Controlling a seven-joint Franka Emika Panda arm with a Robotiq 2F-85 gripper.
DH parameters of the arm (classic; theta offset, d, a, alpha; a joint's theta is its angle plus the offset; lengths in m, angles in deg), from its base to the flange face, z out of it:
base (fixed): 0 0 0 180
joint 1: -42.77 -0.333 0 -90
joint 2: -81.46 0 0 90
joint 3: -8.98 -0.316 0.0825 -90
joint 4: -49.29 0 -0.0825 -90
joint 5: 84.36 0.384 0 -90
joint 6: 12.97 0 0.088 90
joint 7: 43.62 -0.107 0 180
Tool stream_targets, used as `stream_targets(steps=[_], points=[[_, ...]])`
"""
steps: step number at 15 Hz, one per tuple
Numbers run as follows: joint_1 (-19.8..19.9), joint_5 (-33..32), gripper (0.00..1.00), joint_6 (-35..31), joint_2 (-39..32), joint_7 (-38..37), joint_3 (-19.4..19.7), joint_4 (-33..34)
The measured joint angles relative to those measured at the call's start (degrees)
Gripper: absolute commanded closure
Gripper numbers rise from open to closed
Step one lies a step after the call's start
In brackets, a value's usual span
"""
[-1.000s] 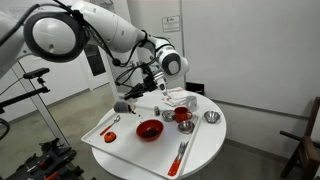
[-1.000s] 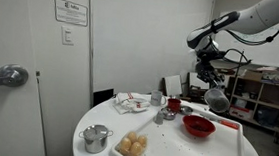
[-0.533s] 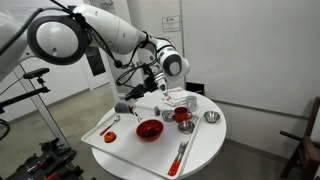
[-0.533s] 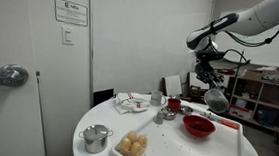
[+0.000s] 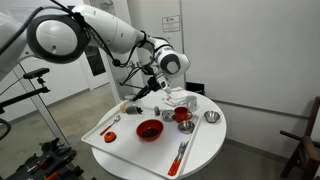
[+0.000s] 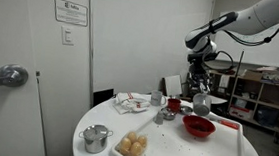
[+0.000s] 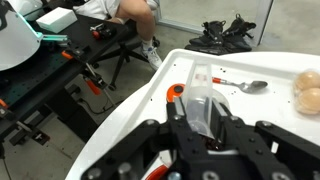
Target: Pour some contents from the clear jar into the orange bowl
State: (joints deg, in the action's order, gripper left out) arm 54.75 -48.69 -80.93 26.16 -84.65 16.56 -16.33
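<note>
Next, I let go of the clear jar on the white tray (image 5: pixel 129 133) between the red bowl and the small round red thing.
My gripper (image 5: pixel 139 97) (image 6: pixel 198 85) is shut on the clear jar (image 5: pixel 130 106) (image 6: pixel 202 102) and holds it in the air. The red bowl (image 5: pixel 149 129) (image 6: pixel 198 126) sits on the white tray (image 5: pixel 104 146), below the jar and slightly to its side. In the wrist view the jar (image 7: pixel 203 92) sits between the two fingers of the gripper (image 7: pixel 204 112) and points away from the camera. A dark red patch below it may be the bowl. The jar's contents are too small to make out.
On the round white table (image 5: pixel 205 148) stand a red mug (image 5: pixel 183 115), steel cups and a steel bowl (image 5: pixel 211 117), a crumpled cloth (image 5: pixel 178 97), a red-handled utensil (image 5: pixel 180 156), a steel pot (image 6: pixel 97 137) and eggs in a clear carton (image 6: pixel 131 145). A spoon (image 7: pixel 246 86) lies on the tray.
The gripper has carried the jar sideways toward the red bowl on the tray and slightly lower. The jar's tilt has changed. The bowl and other dishes have not moved.
</note>
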Motion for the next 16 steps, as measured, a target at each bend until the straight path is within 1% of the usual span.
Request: stream_targets(steps=[3,6,12,16], points=[[-2.2,-0.8,0.89,-3.5,0.7,-5.4,0.1,-0.6],[-5.3,-3.5,0.89,-6.5,2.8,-11.1,0.2,-2.1],[-13.3,-12.9,0.89,-14.5,10.5,-24.2,0.4,-7.9],[-19.7,-19.1,0.89,-23.5,14.4,-34.2,0.1,-12.7]])
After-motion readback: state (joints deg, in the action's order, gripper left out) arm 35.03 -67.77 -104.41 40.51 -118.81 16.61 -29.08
